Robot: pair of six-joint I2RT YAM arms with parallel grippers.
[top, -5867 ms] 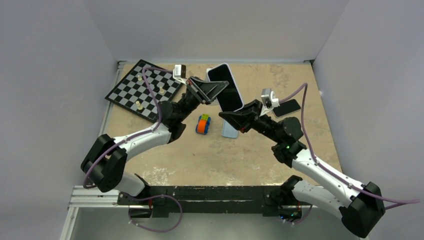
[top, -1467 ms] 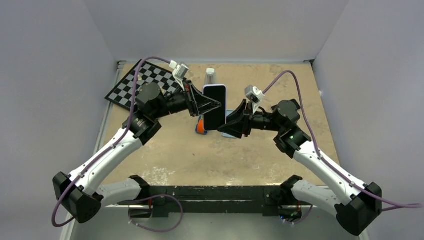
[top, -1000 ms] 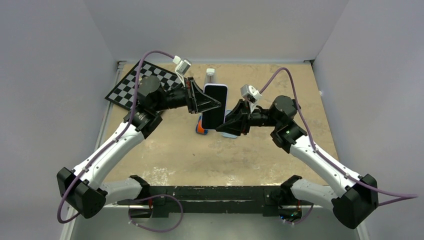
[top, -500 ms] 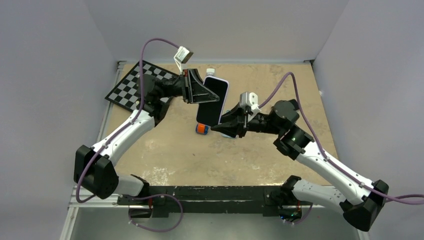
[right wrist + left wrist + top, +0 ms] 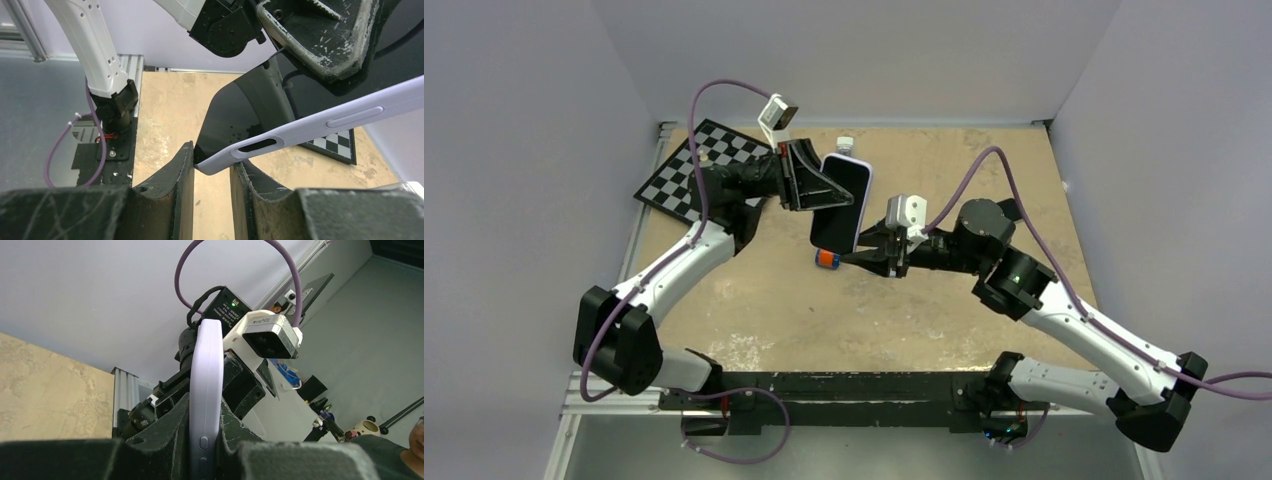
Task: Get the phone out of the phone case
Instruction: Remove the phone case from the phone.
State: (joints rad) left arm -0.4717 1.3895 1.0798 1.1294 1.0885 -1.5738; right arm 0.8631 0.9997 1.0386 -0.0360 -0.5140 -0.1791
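Next, my right gripper backs off, turns in line with the phone and takes its lower end [image 5: 845,240], because the case's lavender corner slants across my right gripper's fingers.
The phone [image 5: 841,203], black screen up in a lavender case, is held in the air over the table's middle. My left gripper [image 5: 809,187] is shut on its upper left long edge. In the left wrist view the case's edge [image 5: 206,390] stands upright between the fingers of the left gripper [image 5: 206,452]. My right gripper [image 5: 867,256] is at the phone's lower end. In the right wrist view the case's lavender corner [image 5: 215,165] sits between the tips of the right gripper [image 5: 212,172], touching both fingers, with the black screen [image 5: 235,115] above.
A chessboard [image 5: 682,172] with a few pieces lies at the far left and also shows in the right wrist view [image 5: 334,145]. A white and grey object [image 5: 845,146] stands behind the phone. A small orange and blue toy [image 5: 826,260] lies on the table under the phone.
Both arms have carried the phone a little left and tilted it. The right gripper has opened slightly and come onto the phone's lower corner. The left arm's elbow has swung.
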